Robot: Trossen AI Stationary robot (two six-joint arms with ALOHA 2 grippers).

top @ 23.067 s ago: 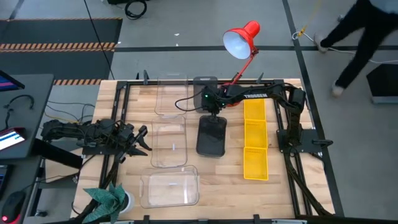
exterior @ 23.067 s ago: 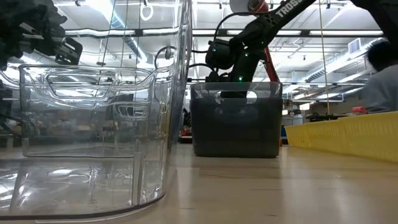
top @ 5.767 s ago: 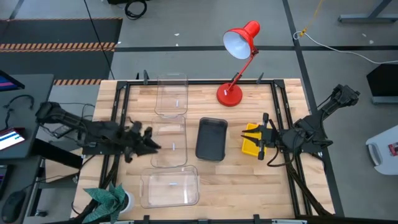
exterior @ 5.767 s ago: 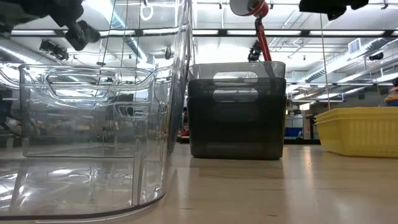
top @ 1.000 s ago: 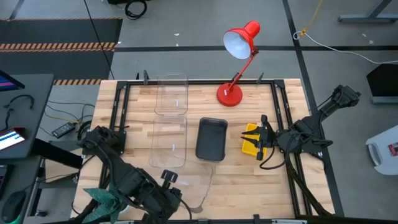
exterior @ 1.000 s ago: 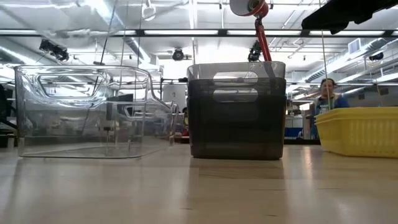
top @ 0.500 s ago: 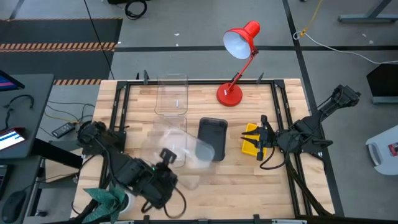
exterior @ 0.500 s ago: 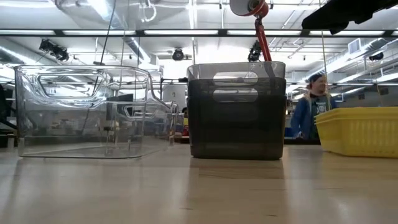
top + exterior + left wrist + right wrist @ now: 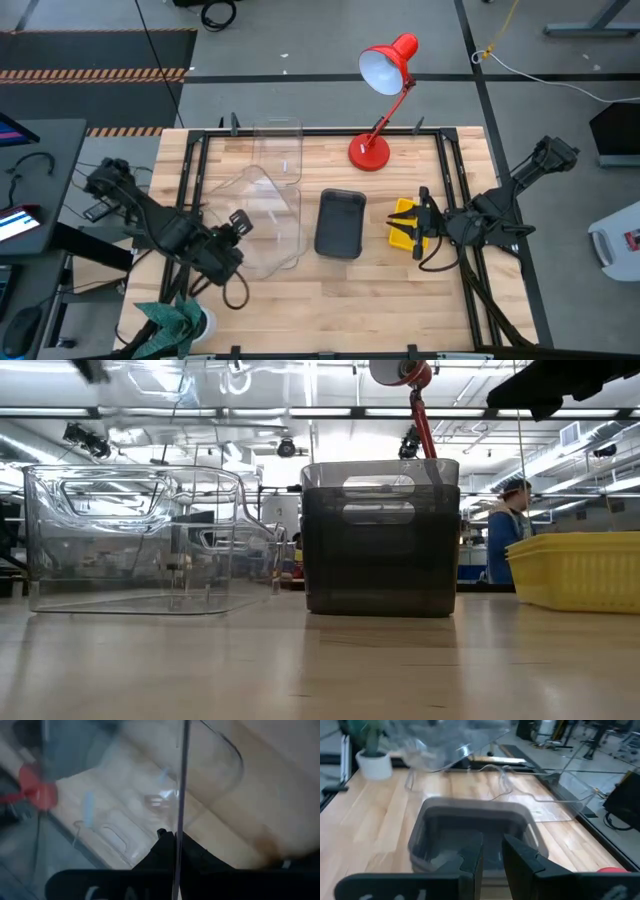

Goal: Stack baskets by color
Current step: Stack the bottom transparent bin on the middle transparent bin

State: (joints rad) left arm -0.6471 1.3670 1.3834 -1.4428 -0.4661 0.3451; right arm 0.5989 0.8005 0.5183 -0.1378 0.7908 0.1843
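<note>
Next, my left gripper releases the clear basket inside the second clear basket (image 9: 269,250), next to the dark grey stack.
My left gripper (image 9: 237,225) is shut on a clear basket (image 9: 240,195), which hangs tilted in the air over a second clear basket (image 9: 285,250) standing on the table. A third clear basket (image 9: 277,152) stands at the far edge. A stack of dark grey baskets (image 9: 340,222) stands on its base mid-table. The yellow stack (image 9: 405,222) is to its right. My right gripper (image 9: 418,222) hovers over the yellow stack, slightly open and empty, facing the grey stack (image 9: 470,835). My left gripper pinches one thin wall of the clear basket (image 9: 180,827) between its two fingers, the wall's edge running up out of the gap. The fingers slant down from the table's left side. The basket is lifted clear of the table and tilted.
A red desk lamp (image 9: 385,75) stands at the far edge behind the grey stack. A potted plant (image 9: 180,320) sits at the near left corner. Black frame rails (image 9: 195,180) run along the table's sides. A person (image 9: 505,540) stands in the room behind.
My left gripper has carried the clear basket from the table's near edge toward the far and left, and has rolled as it went. The basket has tipped and now hangs over the middle clear basket.
</note>
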